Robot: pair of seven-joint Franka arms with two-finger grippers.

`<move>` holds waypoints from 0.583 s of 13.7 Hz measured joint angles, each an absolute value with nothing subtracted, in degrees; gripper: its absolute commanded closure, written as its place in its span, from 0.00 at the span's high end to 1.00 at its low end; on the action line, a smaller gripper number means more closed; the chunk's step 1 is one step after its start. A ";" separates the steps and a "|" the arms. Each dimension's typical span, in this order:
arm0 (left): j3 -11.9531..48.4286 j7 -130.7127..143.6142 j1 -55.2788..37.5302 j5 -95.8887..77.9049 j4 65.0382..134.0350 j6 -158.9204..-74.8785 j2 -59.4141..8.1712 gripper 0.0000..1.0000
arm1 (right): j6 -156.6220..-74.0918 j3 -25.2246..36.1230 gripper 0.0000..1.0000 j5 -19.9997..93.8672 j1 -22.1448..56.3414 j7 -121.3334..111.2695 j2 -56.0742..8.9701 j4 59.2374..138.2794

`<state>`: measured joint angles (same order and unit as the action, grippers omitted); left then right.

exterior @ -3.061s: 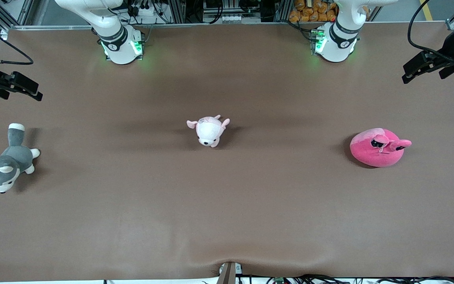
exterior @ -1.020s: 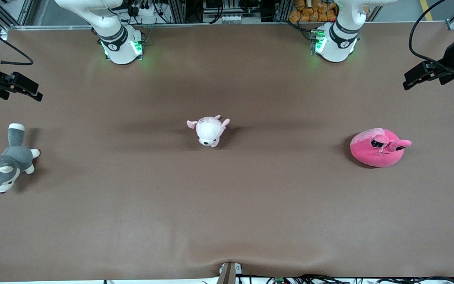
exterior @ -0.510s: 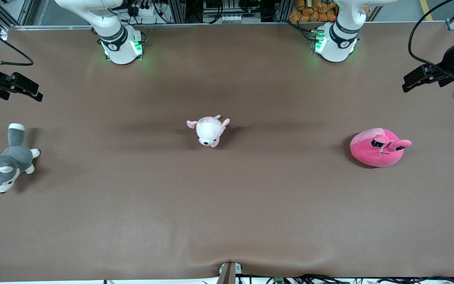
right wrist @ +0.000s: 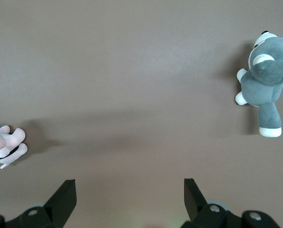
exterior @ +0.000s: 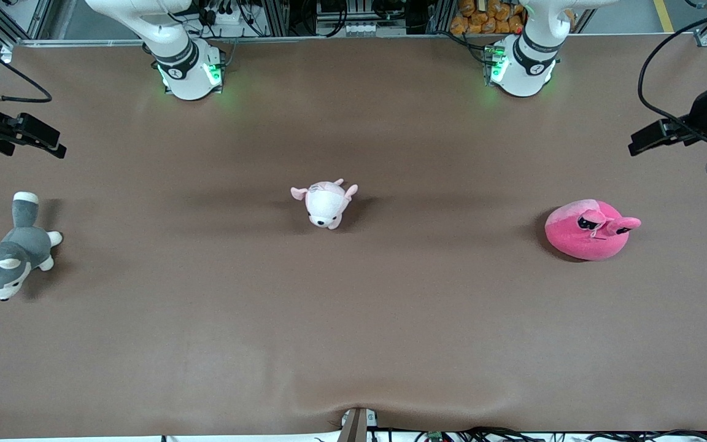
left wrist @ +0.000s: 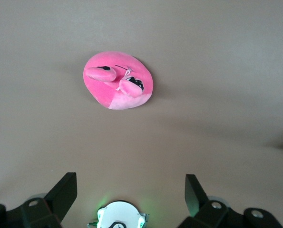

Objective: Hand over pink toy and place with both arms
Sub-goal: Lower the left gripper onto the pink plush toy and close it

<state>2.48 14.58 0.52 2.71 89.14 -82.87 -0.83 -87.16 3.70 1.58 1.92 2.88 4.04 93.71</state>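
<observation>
Next, I close my left gripper on the pink toy's outer bulging eye (exterior: 626, 224) (left wrist: 101, 73), the one farther away from the small pale pink-and-white plush.
The pink toy (exterior: 587, 233) is a round hot-pink plush with dark sunglasses-like eyes, lying on the brown table toward the left arm's end. It also shows in the left wrist view (left wrist: 118, 80). My left gripper (exterior: 631, 148) hangs in the air at the left arm's end of the table, open and empty, well apart from the toy; its jaws stand wide in the left wrist view (left wrist: 131, 183). My right gripper (exterior: 59, 147) waits in the air at the right arm's end, open and empty (right wrist: 130, 187).
A small pale pink-and-white plush (exterior: 326, 204) lies mid-table, also in the right wrist view (right wrist: 3, 145). A grey-and-white husky plush (exterior: 10, 252) lies at the right arm's end (right wrist: 267, 76). The arm bases (exterior: 188, 70) (exterior: 522, 67) stand along the table's edge farthest from the front camera.
My left gripper has drifted a little toward the pink toy's side of the table. The right arm and the toys have not moved.
</observation>
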 measured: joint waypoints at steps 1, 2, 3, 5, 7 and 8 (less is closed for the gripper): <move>2.47 16.37 0.86 2.71 89.48 -83.79 -1.23 1.00 | -87.16 3.70 1.00 1.58 1.92 2.88 4.04 93.71; 2.47 18.32 1.06 2.70 89.82 -84.61 -1.55 1.00 | -87.16 3.70 1.00 1.58 1.92 2.88 4.04 93.71; 2.48 19.84 1.34 2.70 90.19 -85.76 -1.83 1.00 | -87.16 3.71 1.00 1.58 1.92 2.88 4.04 93.71; 2.45 20.82 2.45 2.70 90.47 -88.42 -2.59 1.00 | -87.11 3.75 1.00 1.52 1.88 2.88 4.04 93.71; 2.43 20.93 3.57 2.70 90.50 -90.67 -3.56 1.00 | -87.09 3.92 1.00 1.51 1.54 2.88 4.03 93.71; 2.42 21.14 4.35 2.70 90.50 -91.40 -4.09 1.00 | -87.09 3.97 1.00 1.51 1.36 2.88 4.02 93.71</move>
<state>2.42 21.14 4.35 2.70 90.50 -91.40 -4.09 -87.09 3.97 1.51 1.36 2.88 4.02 93.71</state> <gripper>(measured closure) 0.000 0.000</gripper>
